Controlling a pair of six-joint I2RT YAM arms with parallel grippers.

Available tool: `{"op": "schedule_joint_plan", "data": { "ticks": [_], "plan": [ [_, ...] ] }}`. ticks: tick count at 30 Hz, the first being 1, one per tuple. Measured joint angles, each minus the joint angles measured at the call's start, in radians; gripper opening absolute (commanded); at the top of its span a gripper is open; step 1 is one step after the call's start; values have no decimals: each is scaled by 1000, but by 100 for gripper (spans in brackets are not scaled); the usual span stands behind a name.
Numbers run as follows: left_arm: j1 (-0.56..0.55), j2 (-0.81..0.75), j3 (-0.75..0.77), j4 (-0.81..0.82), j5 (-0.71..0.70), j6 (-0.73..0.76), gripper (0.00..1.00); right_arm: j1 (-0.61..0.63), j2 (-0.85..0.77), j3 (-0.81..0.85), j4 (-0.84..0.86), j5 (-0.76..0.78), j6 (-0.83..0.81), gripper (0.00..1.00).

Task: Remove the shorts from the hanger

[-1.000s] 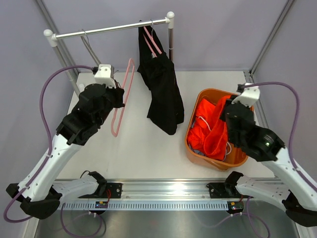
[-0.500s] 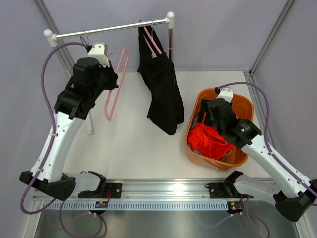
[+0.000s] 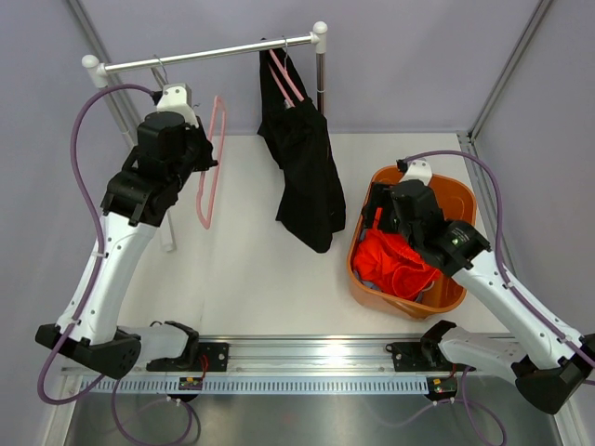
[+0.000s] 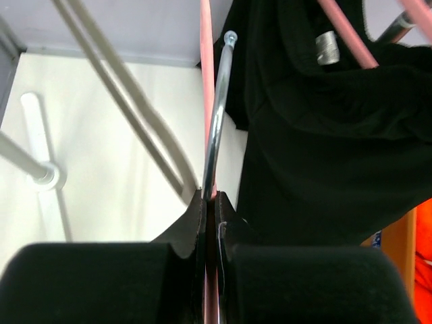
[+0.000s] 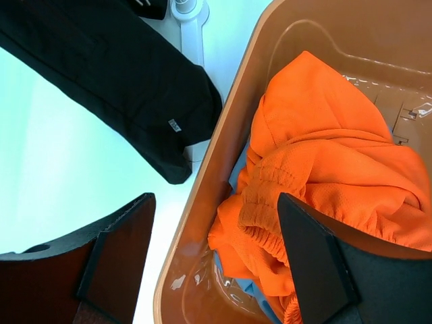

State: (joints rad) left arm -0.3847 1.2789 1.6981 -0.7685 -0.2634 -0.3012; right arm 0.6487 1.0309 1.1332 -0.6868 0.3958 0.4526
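Note:
The bare pink hanger will go on the rail (image 3: 198, 54) between the beige hanger and the black shorts, where I should let go of it with my left gripper.
The black shorts (image 3: 305, 163) hang from a pink hanger (image 3: 279, 74) on the rail (image 3: 204, 54); they also fill the right of the left wrist view (image 4: 324, 148). My left gripper (image 3: 204, 160) (image 4: 209, 199) is shut on a second, bare pink hanger (image 3: 206, 200) just below its metal hook (image 4: 216, 121), left of the black shorts. The orange shorts (image 3: 395, 260) (image 5: 337, 155) lie bunched in the orange basket (image 3: 456, 200), over a strip of light blue shorts (image 5: 253, 290). My right gripper (image 3: 376, 216) (image 5: 214, 202) hovers open over the basket's left rim (image 5: 229, 135), holding nothing.
The rail stands on two posts; its right post's white foot (image 5: 189, 13) sits on the table beside the basket, behind the hem of the black shorts (image 5: 115, 61). Grey walls enclose the table at the back and sides.
My right gripper opened and let the orange shorts drop into the basket, then sank toward its left rim. My left arm carried the bare hanger back toward the rail.

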Motion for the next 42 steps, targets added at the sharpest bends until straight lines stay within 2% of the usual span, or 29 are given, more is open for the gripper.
{"op": "schedule_joint_plan", "data": {
  "ticks": [8, 18, 29, 33, 37, 42],
  "plan": [
    [0, -73, -49, -7, -39, -6, 0, 0, 20, 0, 18, -32, -2, 82],
    [0, -14, 18, -9, -36, -6, 0, 0, 20, 0, 18, -44, -4, 82],
    [10, 230, 342, -32, -26, 30, 0, 0, 19, 9, 19, -50, -18, 83],
    [48, 330, 451, -34, 14, 35, 0, 0, 19, 17, 23, -59, -29, 83],
    [100, 415, 512, -30, 58, 34, 0, -1, 15, 19, 37, -76, -39, 83],
    [125, 472, 513, 21, 71, 39, 0, -1, 15, 19, 44, -92, -53, 84]
  ]
}}
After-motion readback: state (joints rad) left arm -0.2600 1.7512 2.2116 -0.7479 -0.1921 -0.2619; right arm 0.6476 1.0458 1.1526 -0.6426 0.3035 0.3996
